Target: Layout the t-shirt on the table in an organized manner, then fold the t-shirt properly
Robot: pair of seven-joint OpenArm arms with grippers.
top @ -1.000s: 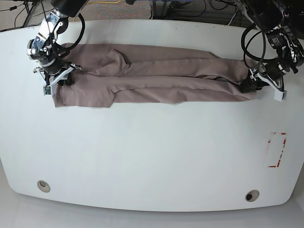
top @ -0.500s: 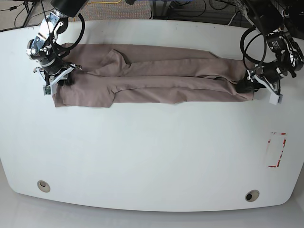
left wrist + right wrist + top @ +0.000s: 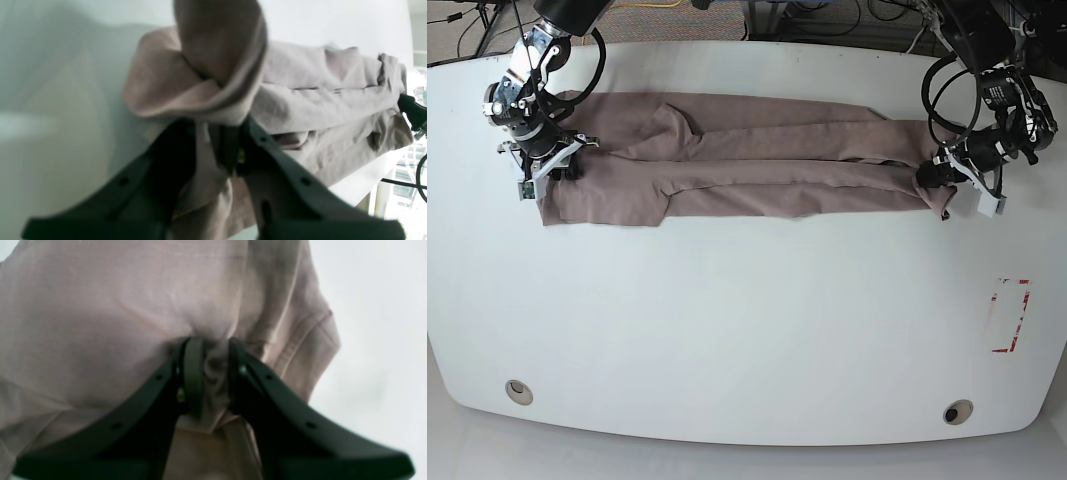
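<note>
Next, I let go of the end of the mauve t-shirt with my left gripper on the middle of the long folded band point(image 3: 759, 196) point(image 3: 349, 72).
The mauve t-shirt point(image 3: 757, 160) lies as a long, narrow, lengthwise-folded band across the far half of the white table point(image 3: 747, 320). My right gripper point(image 3: 549, 165), at the left in the base view, is shut on the shirt's left end; the right wrist view shows its fingers point(image 3: 213, 353) pinching a bunch of cloth point(image 3: 116, 306). My left gripper point(image 3: 935, 186), at the right in the base view, is shut on the shirt's right end. The left wrist view shows its fingers point(image 3: 217, 133) clamping cloth point(image 3: 333, 100) that curls up over them, just above the table point(image 3: 50, 100).
A red tape rectangle point(image 3: 1010, 316) marks the table's right side. Two round metal grommets point(image 3: 519, 391) point(image 3: 957, 411) sit near the front edge. Cables point(image 3: 827, 20) run behind the far edge.
My left gripper has moved inward, to the left in the base view, carrying the shirt's right end with it. The right gripper has stayed put on the left end.
</note>
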